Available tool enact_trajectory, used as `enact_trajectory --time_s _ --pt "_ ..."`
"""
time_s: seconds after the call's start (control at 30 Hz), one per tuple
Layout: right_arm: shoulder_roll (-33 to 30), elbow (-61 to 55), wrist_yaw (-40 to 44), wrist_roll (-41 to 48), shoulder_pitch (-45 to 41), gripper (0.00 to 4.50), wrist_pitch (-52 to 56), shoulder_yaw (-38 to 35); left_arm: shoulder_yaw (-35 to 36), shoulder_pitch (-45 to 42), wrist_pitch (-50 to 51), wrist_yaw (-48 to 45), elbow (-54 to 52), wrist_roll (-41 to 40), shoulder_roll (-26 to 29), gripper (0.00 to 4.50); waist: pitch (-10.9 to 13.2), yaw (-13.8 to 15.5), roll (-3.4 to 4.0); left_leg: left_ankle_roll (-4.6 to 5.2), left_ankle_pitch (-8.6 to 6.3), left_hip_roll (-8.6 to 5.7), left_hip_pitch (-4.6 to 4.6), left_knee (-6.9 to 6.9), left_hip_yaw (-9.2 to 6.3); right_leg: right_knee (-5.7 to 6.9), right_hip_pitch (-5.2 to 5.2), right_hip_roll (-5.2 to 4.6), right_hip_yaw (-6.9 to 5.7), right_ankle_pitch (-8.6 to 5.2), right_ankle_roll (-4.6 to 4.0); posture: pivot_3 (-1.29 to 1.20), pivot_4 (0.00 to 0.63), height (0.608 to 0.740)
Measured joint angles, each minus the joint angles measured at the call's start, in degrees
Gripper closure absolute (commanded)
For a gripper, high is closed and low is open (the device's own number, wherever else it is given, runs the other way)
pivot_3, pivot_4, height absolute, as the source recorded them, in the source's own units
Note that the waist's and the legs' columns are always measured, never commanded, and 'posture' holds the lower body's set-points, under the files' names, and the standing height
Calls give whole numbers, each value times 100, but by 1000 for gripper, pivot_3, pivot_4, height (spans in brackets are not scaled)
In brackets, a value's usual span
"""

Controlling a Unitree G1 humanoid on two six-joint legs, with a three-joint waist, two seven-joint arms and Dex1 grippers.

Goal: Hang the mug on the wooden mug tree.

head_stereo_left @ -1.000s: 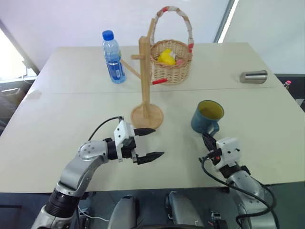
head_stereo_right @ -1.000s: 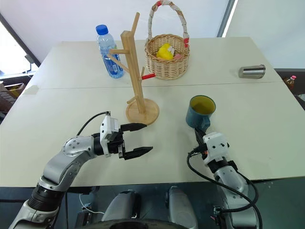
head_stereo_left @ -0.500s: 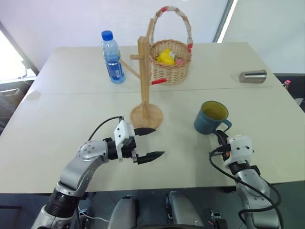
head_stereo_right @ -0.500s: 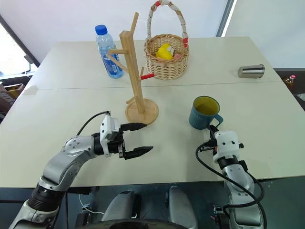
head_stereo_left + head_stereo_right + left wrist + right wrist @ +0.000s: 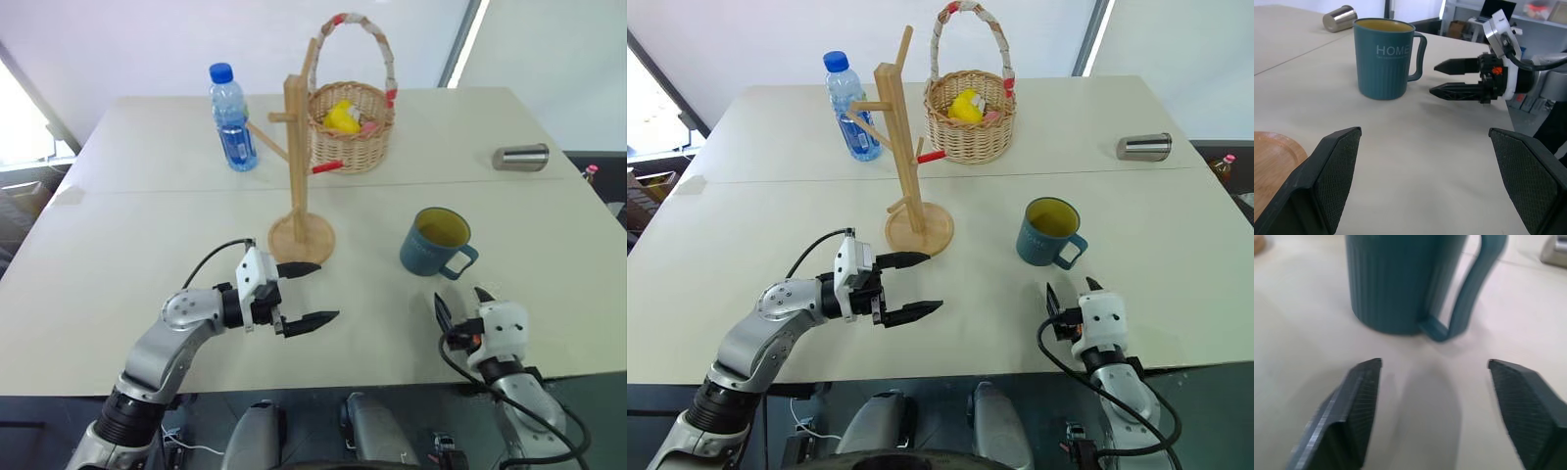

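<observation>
Next, my right gripper shifts over and pinches the handle's outer bar (image 5: 467,265) before lifting, since its open fingers face the mug's body as well as the mug's handle.
The teal-blue mug (image 5: 436,240) stands upright on the table, its yellow-green inside showing and its handle turned toward the near right. My right gripper (image 5: 460,302) sits just in front of the handle, open and apart from it; the right wrist view has the mug (image 5: 1405,284) beyond the spread fingers. The wooden mug tree (image 5: 297,147) stands to the mug's left on its round base, with nothing on its pegs. In front of that base my left gripper (image 5: 323,292) hangs open and empty, pointing toward the mug (image 5: 1383,58).
A water bottle (image 5: 232,117) and a wicker basket (image 5: 351,127) with yellow contents stand behind the mug tree. A silver metal cylinder (image 5: 520,157) lies at the far right. The table's near edge runs just behind both grippers.
The right gripper was shut at the mug's handle, nudged the mug slightly right, then opened and drew back toward the near edge. The left arm kept still.
</observation>
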Motion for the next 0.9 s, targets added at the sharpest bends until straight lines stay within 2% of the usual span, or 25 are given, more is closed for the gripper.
enact_trajectory --time_s 0.63,0.67,0.7,0.73,0.87,0.9 --pt "133 662 -492 -71 -1008 1083 11 -220 -60 1 1 44 0 2 -12 0 -1 3 1 0 0 -1 -1 0 0 3 -1 0 0 0 0 0 150 740" --pt "133 700 -491 -69 -1037 1594 10 -220 -60 3 -1 49 -1 2 -13 0 -1 3 1 0 0 -1 -1 0 0 3 -1 0 0 0 0 0 150 740" --pt "132 732 -488 -67 -1055 1865 9 -220 -60 6 -4 53 -1 3 -13 0 -1 3 1 0 0 -1 -1 0 0 4 -1 1 0 0 0 0 150 740" --pt "132 754 -481 -66 -1068 2323 6 -219 -60 14 -7 56 -1 4 -13 0 -1 3 1 0 0 -1 -1 0 0 4 -1 1 0 0 0 0 150 740" --pt "135 885 -444 -18 -1162 4422 -27 -220 -65 54 -22 62 -1 14 -13 0 -1 6 1 0 0 -1 -1 0 1 3 0 0 0 0 0 0 150 740" --pt "120 904 -412 3 -1216 4474 -58 -247 -68 56 -25 64 -1 20 -13 0 -1 6 2 0 0 -1 0 0 1 4 0 0 0 1 0 0 150 740"
